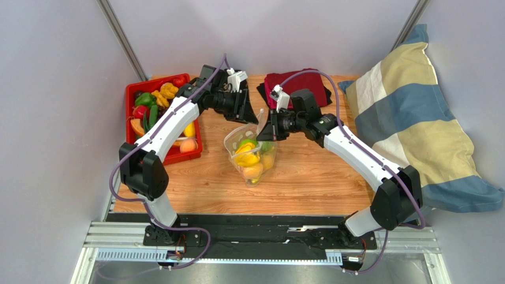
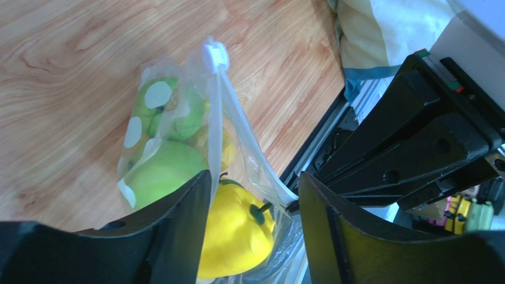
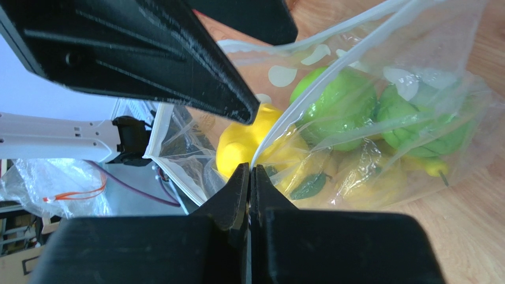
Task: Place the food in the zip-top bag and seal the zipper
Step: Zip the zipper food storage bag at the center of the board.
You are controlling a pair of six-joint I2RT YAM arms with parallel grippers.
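Observation:
The bag's white slider is away from my right gripper on the bag's rim, so next my left gripper takes that rim (image 2: 256,148) before my right gripper goes to the slider.
The zip-top bag (image 1: 252,155) stands mid-table with its mouth up. It holds food: green limes (image 2: 163,174) and a yellow fruit (image 2: 237,236). My right gripper (image 3: 249,173) is shut on one white rim of the bag's mouth, to the right of the bag in the top view (image 1: 264,127). My left gripper (image 2: 253,198) is open, with its jaws straddling the bag's open mouth above the yellow fruit. The zipper (image 2: 228,118) runs along the rim to its white slider (image 2: 215,56) at the far end.
At the back left, a red tray (image 1: 131,89) holds more food (image 1: 157,100). A dark red cloth (image 1: 305,83) lies at the back. A striped pillow (image 1: 409,112) fills the right side. Bare wood lies in front of the bag.

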